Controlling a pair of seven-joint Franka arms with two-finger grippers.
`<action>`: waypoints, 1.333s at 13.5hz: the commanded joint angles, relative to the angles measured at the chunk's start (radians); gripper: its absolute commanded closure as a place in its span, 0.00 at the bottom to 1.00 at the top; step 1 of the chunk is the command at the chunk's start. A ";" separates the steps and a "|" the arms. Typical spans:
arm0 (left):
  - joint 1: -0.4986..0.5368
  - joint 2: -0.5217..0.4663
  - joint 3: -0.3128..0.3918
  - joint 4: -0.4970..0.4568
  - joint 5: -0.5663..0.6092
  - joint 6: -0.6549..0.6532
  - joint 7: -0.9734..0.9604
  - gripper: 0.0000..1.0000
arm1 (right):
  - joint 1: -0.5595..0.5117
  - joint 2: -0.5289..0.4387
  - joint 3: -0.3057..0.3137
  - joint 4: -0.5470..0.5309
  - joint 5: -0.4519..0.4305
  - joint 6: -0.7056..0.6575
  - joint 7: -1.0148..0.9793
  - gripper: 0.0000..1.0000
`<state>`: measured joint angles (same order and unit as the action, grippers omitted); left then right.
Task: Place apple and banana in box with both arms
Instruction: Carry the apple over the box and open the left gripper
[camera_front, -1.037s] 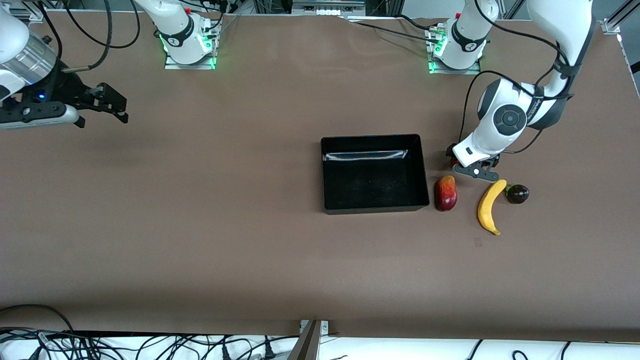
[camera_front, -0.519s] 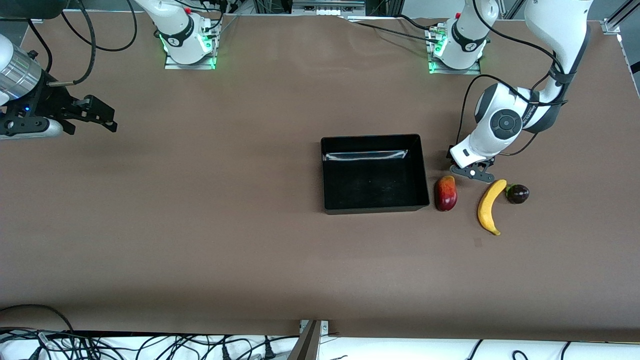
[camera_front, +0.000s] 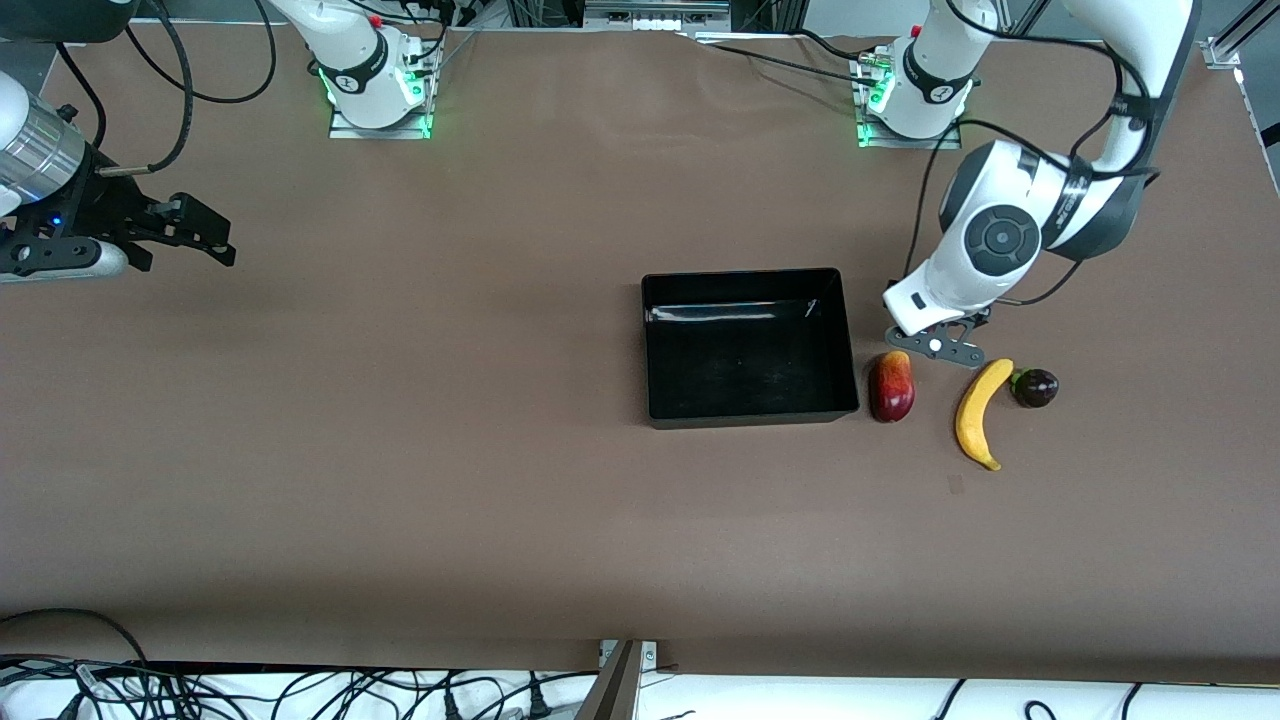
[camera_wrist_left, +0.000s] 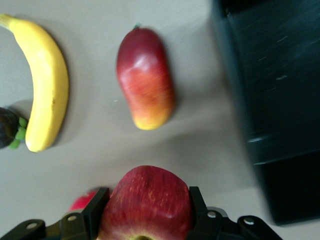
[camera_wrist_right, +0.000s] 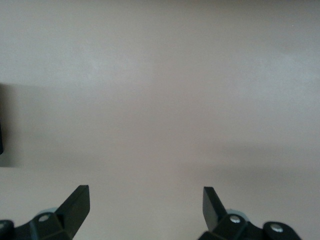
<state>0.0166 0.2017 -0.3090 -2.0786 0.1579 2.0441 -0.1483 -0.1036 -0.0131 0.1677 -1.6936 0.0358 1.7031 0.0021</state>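
The robot's left gripper needs to release the red apple in the black box's mango-side half (camera_front: 781, 314) (camera_wrist_left: 297, 136), close to the shiny back side of the box. The apple is still held above the table.
My left gripper (camera_wrist_left: 145, 199) is shut on the red apple (camera_wrist_left: 145, 205) and holds it above the table, between the black box (camera_front: 851, 340) and the banana (camera_front: 978, 415). In the front view the left wrist (camera_front: 935, 335) hides the apple. The yellow banana also shows in the left wrist view (camera_wrist_left: 47, 85), lying on the table, and so does the box wall (camera_wrist_left: 235, 100). The box holds nothing that I can see. My right gripper (camera_front: 215, 238) is open and empty over bare table at the right arm's end, and its fingers (camera_wrist_right: 75, 202) are wide apart.
A red-yellow mango (camera_front: 891, 386) lies between the box and the banana, also in the left wrist view (camera_wrist_left: 145, 85). A dark purple fruit with green leaves (camera_front: 1035, 387) touches the banana's far tip. A bit of a red fruit (camera_wrist_left: 82, 200) shows beside my left finger.
My left gripper has risen a little and shifted toward the box with the apple. My right gripper drew back toward its end of the table, then stopped.
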 joint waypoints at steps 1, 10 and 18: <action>-0.006 0.083 -0.070 0.145 -0.066 -0.082 -0.184 0.80 | 0.005 0.004 0.009 0.022 -0.010 -0.005 0.004 0.00; -0.138 0.295 -0.111 0.153 -0.058 0.116 -0.522 0.80 | 0.007 0.004 0.012 0.022 -0.008 -0.005 0.004 0.00; -0.124 0.276 -0.105 0.167 -0.058 0.082 -0.553 0.00 | 0.007 0.005 0.012 0.023 -0.007 -0.005 0.004 0.00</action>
<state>-0.1113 0.5438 -0.4166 -1.9381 0.0980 2.1802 -0.6857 -0.0988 -0.0123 0.1789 -1.6862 0.0358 1.7031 0.0021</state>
